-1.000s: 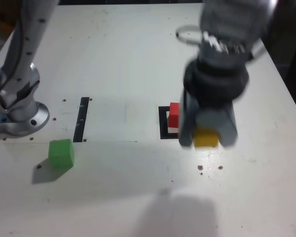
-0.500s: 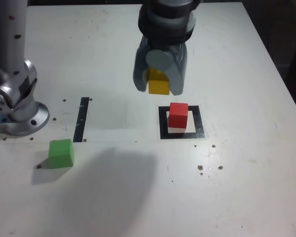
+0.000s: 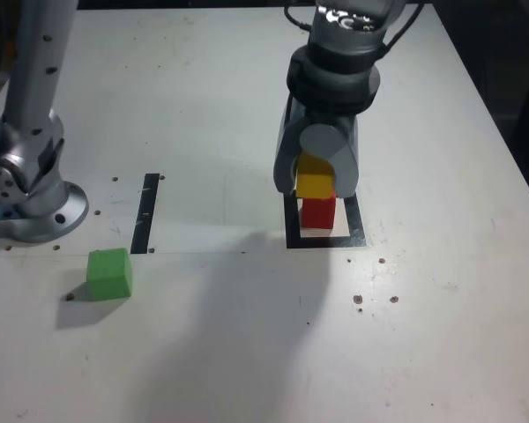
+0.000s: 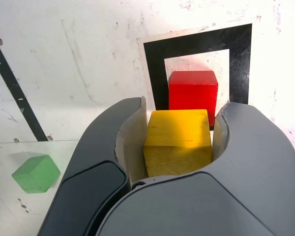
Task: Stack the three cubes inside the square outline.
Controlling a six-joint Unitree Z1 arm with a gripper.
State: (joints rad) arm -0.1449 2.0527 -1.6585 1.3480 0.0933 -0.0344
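Note:
The robot's gripper should release the yellow cube on top of the red cube (image 3: 323, 181) (image 4: 193, 83) inside the black square outline.
My gripper (image 3: 316, 187) is shut on the yellow cube (image 3: 316, 184) and holds it just above the red cube (image 3: 317, 212). The red cube stands inside the black square outline (image 3: 357, 233) on the white table. In the wrist view the yellow cube (image 4: 178, 140) sits squeezed between both jaws of the gripper (image 4: 179, 135), partly covering the red cube (image 4: 192, 91) within the outline (image 4: 196, 44). Whether yellow touches red I cannot tell. The green cube (image 3: 108, 273) lies alone toward the exterior view's left, near the front; the wrist view shows the green cube (image 4: 36, 173) too.
The arm's metal base (image 3: 31, 189) stands at the exterior view's left edge. A thin black strip (image 3: 145, 211) lies between the base and the outline. Small screw holes (image 3: 375, 298) dot the table in front of the outline.
The gripper carried the yellow cube from in front of the outline, swung it behind and to the exterior view's left, then brought it down over the red cube.

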